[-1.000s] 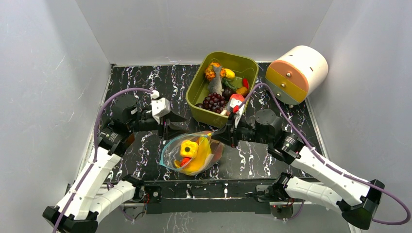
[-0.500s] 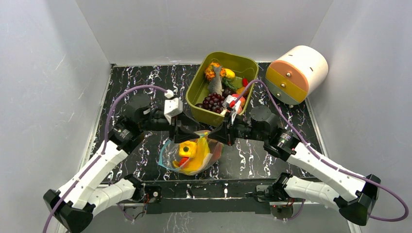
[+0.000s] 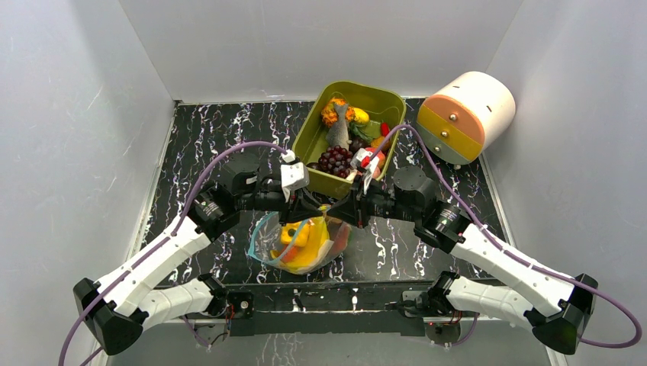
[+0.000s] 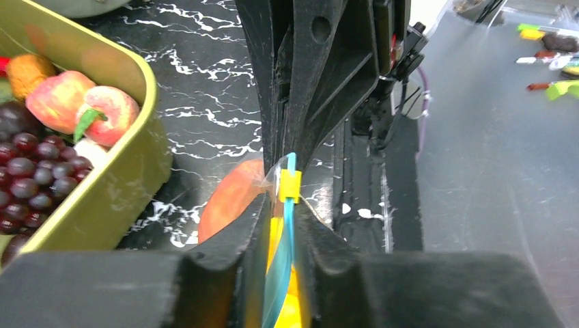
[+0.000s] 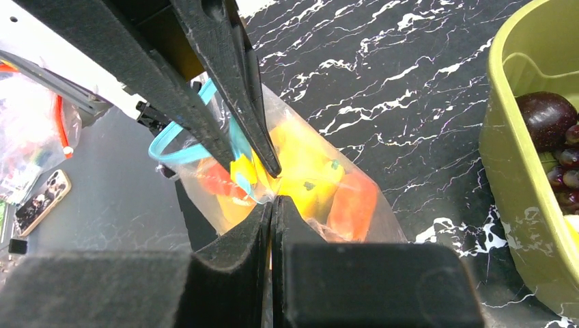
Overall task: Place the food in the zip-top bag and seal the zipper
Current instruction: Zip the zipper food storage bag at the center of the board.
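My left fingers are open around the teal zipper at the yellow slider tab (image 4: 290, 184), so they should close on the tab next, before sealing.
The clear zip-top bag (image 3: 268, 248) lies on the black marble table in front of the olive tub, with yellow, orange and red toy food (image 3: 304, 245) inside. Its teal zipper (image 4: 283, 256) runs between my left gripper's (image 4: 284, 203) fingers, which are nearly shut on it at the yellow slider tab (image 4: 289, 184). My left gripper (image 3: 311, 209) sits at the bag's upper right rim. My right gripper (image 5: 274, 199) is shut on the bag's corner and faces the left one, almost tip to tip (image 3: 339, 213). More food (image 3: 339, 145) fills the tub.
The olive-green tub (image 3: 385, 99) stands just behind both grippers, its wall close to the left fingers (image 4: 130, 178). A pink and cream cylindrical drawer unit (image 3: 465, 114) lies at the back right. White walls close in the table on three sides.
My left gripper has moved right and down to the bag's rim beside the right gripper, and is closing there. The bag's mouth has narrowed. The right gripper has barely moved.
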`<state>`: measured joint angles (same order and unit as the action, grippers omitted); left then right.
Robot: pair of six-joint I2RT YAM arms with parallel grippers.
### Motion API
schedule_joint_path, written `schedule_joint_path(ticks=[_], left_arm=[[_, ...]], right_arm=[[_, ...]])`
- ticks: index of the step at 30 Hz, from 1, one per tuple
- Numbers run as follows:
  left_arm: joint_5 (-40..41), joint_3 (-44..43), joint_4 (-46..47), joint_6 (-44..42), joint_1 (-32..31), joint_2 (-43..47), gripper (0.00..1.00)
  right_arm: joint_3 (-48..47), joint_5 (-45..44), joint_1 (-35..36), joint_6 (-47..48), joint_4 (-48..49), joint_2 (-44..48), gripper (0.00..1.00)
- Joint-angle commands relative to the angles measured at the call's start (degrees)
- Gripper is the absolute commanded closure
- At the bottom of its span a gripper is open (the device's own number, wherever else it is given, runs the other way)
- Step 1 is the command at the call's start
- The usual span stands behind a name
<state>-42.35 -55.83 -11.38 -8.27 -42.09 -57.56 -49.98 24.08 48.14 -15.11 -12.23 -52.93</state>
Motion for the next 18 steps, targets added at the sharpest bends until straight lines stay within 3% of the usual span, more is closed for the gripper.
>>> schedule_joint_path(ticks=[1, 3, 6, 9, 11, 18], left_arm=[[1.39, -1.99, -1.7, -2.56, -0.45, 0.61, 0.91], [1.26, -1.92, -1.82, -2.66, -0.54, 0.53, 1.0], [-0.01, -1.69, -1.59, -2.56, -0.54, 0.59, 1.0], [-2.03, -1.21, -0.25, -2.32, -0.62, 1.07, 1.0], [-2.98, -0.9, 0.91, -1.96, -0.63, 1.4, 1.0], [-5.47, -0.3, 1.71, -1.81, -0.63, 1.7, 1.0]], right_arm=[[-1.23, -0.87, -0.11, 1.12, 3.37, 2.17, 1.0], [-0.62, -0.74, -0.07, 2.89, 4.24, 3.02, 1.0], [1.63, 1.56, -0.07, 7.06, 7.43, 5.29, 0.76], [3.88, 2.29, -0.09, 11.4, 10.33, 7.38, 0.6], [3.66, 4.48, -0.09, 16.58, 9.4, 6.78, 0.57], [3.88, 5.47, -0.14, 18.45, 9.87, 3.58, 0.57]])
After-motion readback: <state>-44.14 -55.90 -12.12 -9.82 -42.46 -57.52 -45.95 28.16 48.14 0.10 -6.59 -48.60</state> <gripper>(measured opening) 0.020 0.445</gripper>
